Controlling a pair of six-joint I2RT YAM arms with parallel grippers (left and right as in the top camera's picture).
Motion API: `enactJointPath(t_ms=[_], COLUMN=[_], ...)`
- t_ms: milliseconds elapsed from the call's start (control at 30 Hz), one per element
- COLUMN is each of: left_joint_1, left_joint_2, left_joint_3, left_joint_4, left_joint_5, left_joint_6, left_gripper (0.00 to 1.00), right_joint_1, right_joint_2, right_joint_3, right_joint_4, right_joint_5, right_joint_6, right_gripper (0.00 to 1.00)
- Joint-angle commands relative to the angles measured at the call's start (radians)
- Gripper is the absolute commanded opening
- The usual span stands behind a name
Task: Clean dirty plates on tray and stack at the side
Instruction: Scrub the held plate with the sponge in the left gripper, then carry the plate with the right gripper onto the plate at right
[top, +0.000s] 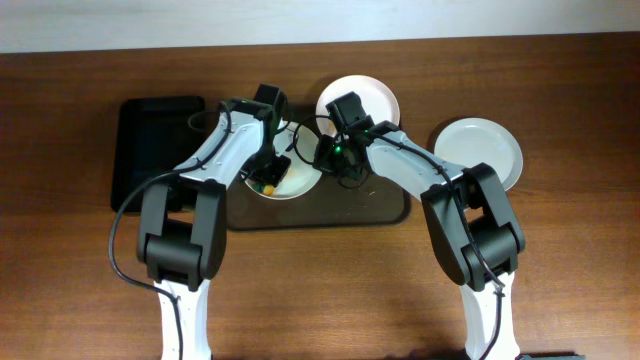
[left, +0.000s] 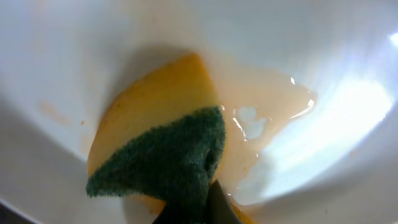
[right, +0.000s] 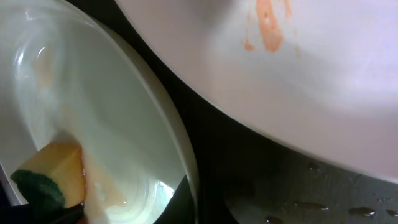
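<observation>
Next, my right gripper sets the scrubbed plate free on top of the white plate on the wooden table (top: 479, 155).
A white dirty plate (top: 298, 180) sits at the left of the dark brown tray (top: 345, 207). My left gripper (top: 268, 176) is shut on a yellow sponge with a green scouring side (left: 161, 149) and presses it onto this plate (left: 311, 50), beside a wet orange-brown smear. My right gripper (top: 335, 152) is shut on the plate's right rim (right: 189, 186), with the sponge (right: 56, 174) showing inside. A second plate (top: 370, 95) with orange smears (right: 311, 74) lies at the tray's back. A third white plate (top: 480, 150) rests on the table to the right.
A smaller black rectangular tray (top: 155, 150) lies left of the brown tray. Water drops sit on the tray floor (right: 298, 199). The brown wooden table (top: 320, 290) extends in front of the tray.
</observation>
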Motion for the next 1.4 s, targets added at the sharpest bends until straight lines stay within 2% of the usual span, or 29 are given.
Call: enactJointPath(t_ms=[0, 133, 167, 200, 233, 300, 367, 400, 433, 500, 567, 633, 733, 767, 867, 933, 967, 1000, 1033, 1100, 1167, 1367], left_joint_1=[-0.005, 0.033, 0.05, 0.066, 0.079, 0.098, 0.099, 0.096, 0.096, 0.096, 0.097, 0.097, 0.102, 0.119, 0.184, 0.24, 0.257, 0.285, 0.299, 0.305, 0.305, 0.305], left_joint_2=[0.116, 0.116, 0.116, 0.116, 0.116, 0.116, 0.116, 0.116, 0.116, 0.116, 0.116, 0.116, 0.116, 0.116, 0.116, 0.116, 0.116, 0.116, 0.116, 0.116, 0.117, 0.117], left_joint_3=[-0.067, -0.067, -0.067, -0.067, -0.067, -0.067, -0.067, -0.066, -0.065, -0.055, 0.019, 0.154, 0.365, 0.488, 0.755, 0.869, 0.884, 0.886, 0.884, 0.884, 0.882, 0.845], left_joint_4=[0.061, 0.298, 0.311, 0.3, 0.268, 0.188, 0.091, 0.044, 0.001, -0.063, -0.152, -0.224, -0.306, -0.362, -0.493, -0.546, -0.552, -0.559, -0.563, -0.563, -0.564, -0.55], left_joint_5=[0.219, 0.186, 0.089, -0.068, -0.163, -0.259, -0.285, -0.201, -0.056, 0.09, 0.221, 0.398, 0.495, 0.529, 0.529, 0.493, 0.463, 0.375, 0.357, 0.269, 0.164, 0.151], left_joint_6=[0.126, -0.132, -0.246, -0.395, -0.477, -0.541, -0.525, -0.411, -0.286, -0.171, -0.138, -0.048, -0.047, -0.079, -0.079, -0.08, -0.09, -0.165, -0.174, -0.201, -0.243, -0.249], left_gripper=[0.01, 0.01, 0.0, 0.01, 0.01, 0.01, 0.01, 0.01, 0.0, 0.01, 0.01, 0.0, 0.0, 0.0, 0.01, 0.0, 0.01, 0.0, 0.01, 0.0, 0.01, 0.0], right_joint_1=[0.011, 0.011, 0.011, 0.011, 0.011, 0.011, 0.011, 0.011, 0.011, 0.011, 0.01, 0.002, -0.007, -0.009, -0.004, 0.023, 0.039, 0.1, 0.159, 0.28, 0.379, 0.543], right_joint_2=[0.015, 0.015, 0.015, 0.015, 0.015, 0.015, 0.015, 0.015, 0.015, 0.015, 0.015, 0.015, 0.002, -0.026, -0.143, -0.252, -0.29, -0.367, -0.405, -0.424, -0.412, -0.41], right_joint_3=[-0.007, -0.007, -0.007, -0.007, -0.007, -0.007, -0.007, -0.007, -0.007, -0.007, -0.007, -0.007, -0.007, -0.007, -0.006, -0.007, -0.007, -0.007, -0.007, -0.007, -0.007, -0.007], right_joint_4=[-0.007, -0.01, -0.01, -0.01, -0.01, -0.01, -0.01, -0.01, -0.01, -0.01, -0.018, -0.026, -0.06, -0.069, -0.172, -0.257, -0.278, -0.327, -0.348, -0.37, -0.37, -0.335], right_joint_5=[0.005, 0.002, 0.002, 0.002, 0.002, 0.002, 0.002, -0.002, -0.018, -0.038, -0.057, -0.086, -0.1, -0.091, 0.069, 0.249, 0.32, 0.548, 0.72, 1.055, 1.307, 1.762], right_joint_6=[-0.005, -0.008, -0.008, -0.011, -0.013, -0.013, -0.016, -0.034, -0.035, -0.061, -0.071, -0.084, -0.122, -0.148, -0.201, -0.242, -0.245, -0.245, -0.245, -0.244, -0.244, -0.241], right_gripper=[0.04, 0.04, 0.04, 0.04, 0.04, 0.04, 0.04, 0.04, 0.04, 0.04, 0.04, 0.04, 0.04, 0.04, 0.04, 0.04, 0.04, 0.04, 0.04, 0.04, 0.04, 0.04])
